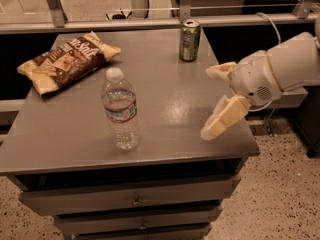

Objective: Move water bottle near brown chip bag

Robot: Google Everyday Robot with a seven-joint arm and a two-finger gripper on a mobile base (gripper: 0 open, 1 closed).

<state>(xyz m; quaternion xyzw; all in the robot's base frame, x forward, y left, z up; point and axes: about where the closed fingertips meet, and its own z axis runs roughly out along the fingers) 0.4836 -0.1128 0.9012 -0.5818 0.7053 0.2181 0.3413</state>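
The robot's gripper needs to next move to the red-edged label [122,111] around the middle of the water bottle and close there.
The water bottle [121,113] stands upright near the middle front of the grey table [75,134]; it is clear and ribbed, with a white cap and a red-edged label. The brown chip bag [66,60] lies flat at the table's back left corner, well apart from the bottle. My gripper [214,98] hovers over the table's right side, to the right of the bottle and clear of it. Its pale fingers [222,118] are spread open and hold nothing.
A green soda can [190,40] stands at the back right of the table, behind the gripper. The table has drawers [135,201] below its front edge. A metal rail [150,23] runs behind the table. Speckled floor lies to the right.
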